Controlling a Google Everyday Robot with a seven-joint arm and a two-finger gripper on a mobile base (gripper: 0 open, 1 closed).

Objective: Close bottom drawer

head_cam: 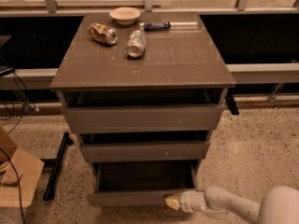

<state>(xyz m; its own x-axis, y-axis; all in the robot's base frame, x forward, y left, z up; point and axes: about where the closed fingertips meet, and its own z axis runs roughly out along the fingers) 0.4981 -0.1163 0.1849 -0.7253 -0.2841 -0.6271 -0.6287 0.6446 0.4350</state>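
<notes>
Next, my gripper lets go of the bottom drawer with its front pushed back to the dark inside [146,183] below the middle drawer.
The bottom drawer [135,198] of the grey-brown cabinet [140,69] is pulled out, its dark inside showing behind its flat front. My gripper [172,201] comes in from the lower right on a white arm [224,204] and its tip touches the right part of the drawer front. The middle drawer [142,150] and the top drawer [140,118] stand a little ajar above it.
On the cabinet top lie two crushed cans [103,33] [136,43], a small bowl [124,15] and a dark snack bar [157,26]. A black bar [56,167] lies on the speckled floor at left, with cardboard [16,181] beside it.
</notes>
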